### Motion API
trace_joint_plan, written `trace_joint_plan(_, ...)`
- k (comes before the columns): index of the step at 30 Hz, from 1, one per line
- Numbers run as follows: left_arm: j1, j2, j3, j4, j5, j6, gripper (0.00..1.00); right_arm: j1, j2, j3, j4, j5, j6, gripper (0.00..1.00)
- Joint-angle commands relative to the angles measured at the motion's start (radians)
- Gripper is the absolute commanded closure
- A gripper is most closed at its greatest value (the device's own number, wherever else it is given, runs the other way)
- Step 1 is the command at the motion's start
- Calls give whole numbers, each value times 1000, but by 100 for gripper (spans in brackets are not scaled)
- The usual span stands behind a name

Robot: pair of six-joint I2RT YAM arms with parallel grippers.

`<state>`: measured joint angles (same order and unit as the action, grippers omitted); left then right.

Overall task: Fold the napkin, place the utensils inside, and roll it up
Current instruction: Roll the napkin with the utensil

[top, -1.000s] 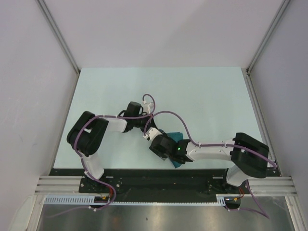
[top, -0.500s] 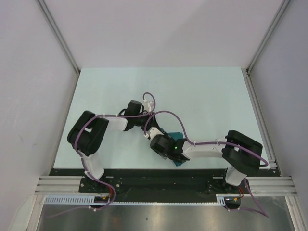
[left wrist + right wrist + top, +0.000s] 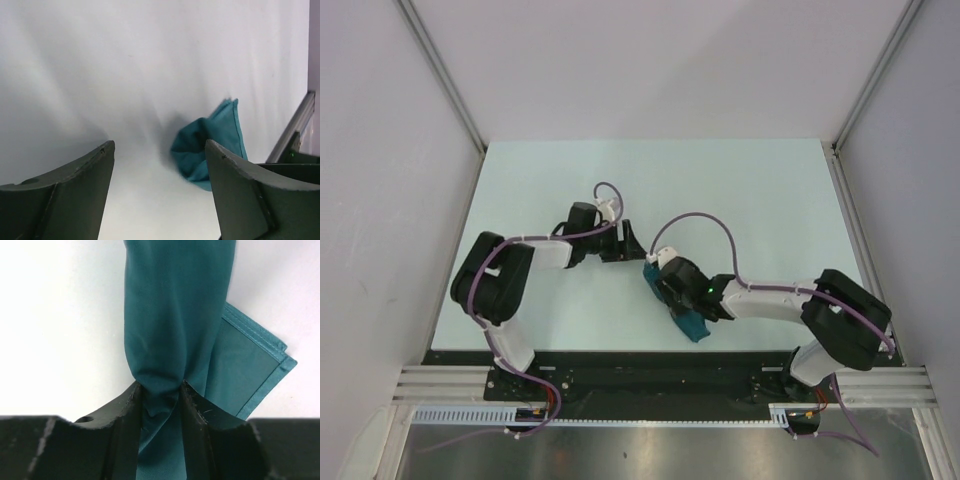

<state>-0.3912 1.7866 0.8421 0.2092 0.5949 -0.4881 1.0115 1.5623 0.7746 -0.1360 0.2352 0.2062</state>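
The far end of the napkin is outside the open fingers of my left gripper, so that left gripper should move across and take that end (image 3: 651,272) beside my right gripper.
The napkin (image 3: 693,326) is a teal cloth rolled into a narrow bundle near the table's front edge, between the two arms. My right gripper (image 3: 667,284) sits on top of it. The right wrist view has the napkin (image 3: 175,315) running away from the camera, with a flat hemmed corner sticking out on the right. There the right gripper (image 3: 160,386) is shut, pinching the bundle. My left gripper (image 3: 628,243) stands open just to the left of the roll, holding nothing. In the left wrist view the napkin (image 3: 210,142) lies beyond the left gripper (image 3: 159,145). The utensils are hidden.
The pale table (image 3: 740,200) is bordered by white walls on three sides. A metal frame rail (image 3: 297,125) runs along the near edge just in front of the napkin. Purple cables loop over both arms.
My left gripper has opened and drawn back to the left, away from the napkin. The right gripper has closed on the roll and shifted slightly to the right along it.
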Motion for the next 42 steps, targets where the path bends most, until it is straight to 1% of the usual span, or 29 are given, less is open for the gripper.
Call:
trace_joint_plan(1, 60, -70, -63, 67, -24, -35, 22, -122, -86, -84, 58, -305, 44, 64)
trace_joint_plan(2, 60, -82, -70, 93, -17, -29, 21, -145, -96, -93, 68, -347, 42, 64)
trace_joint_plan(3, 58, -88, -87, 110, 3, -26, 22, -190, -100, -109, 85, -422, 44, 64)
trace_joint_plan(5, 57, -107, -104, 180, 34, -30, 21, -235, -104, -116, 99, -493, 42, 64)
trace_joint_plan(6, 51, -111, -119, 199, 57, -32, 21, -279, -104, -121, 104, -561, 41, 64)
trace_joint_plan(8, 43, -124, -127, 240, 74, -26, 21, -321, -94, -126, 114, -621, 36, 64)
trace_joint_plan(9, 35, -125, -130, 251, 88, -26, 21, -361, -88, -127, 116, -686, 33, 64)
trace_joint_plan(11, 25, -121, -129, 286, 105, -26, 21, -404, -65, -132, 125, -741, 33, 65)
trace_joint_plan(12, 12, -113, -124, 295, 111, -27, 21, -422, -59, -135, 125, -796, 33, 64)
trace_joint_plan(13, 6, -109, -120, 305, 123, -32, 22, -459, -50, -141, 139, -819, 33, 65)
trace_joint_plan(15, -18, -92, -104, 328, 131, -35, 21, -485, -21, -141, 164, -867, 27, 65)
trace_joint_plan(20, -63, -36, -52, 372, 132, -63, 22, -507, 27, -127, 180, -902, 36, 65)
trace_joint_plan(24, -74, 5, -15, 397, 137, -89, 24, -516, 67, -120, 188, -930, 42, 66)
trace_joint_plan(31, -98, 51, 23, 377, 160, -84, 36, -527, 108, -106, 205, -978, 55, 65)
trace_joint_plan(35, -106, 63, 5, 364, 167, -75, 43, -536, 133, -107, 233, -1025, 74, 66)
trace_joint_plan(41, -109, 57, -26, 364, 169, -73, 52, -550, 160, -106, 240, -1027, 78, 66)
trace_joint_plan(42, -109, 57, -28, 364, 169, -75, 57, -550, 162, -106, 240, -1025, 78, 66)
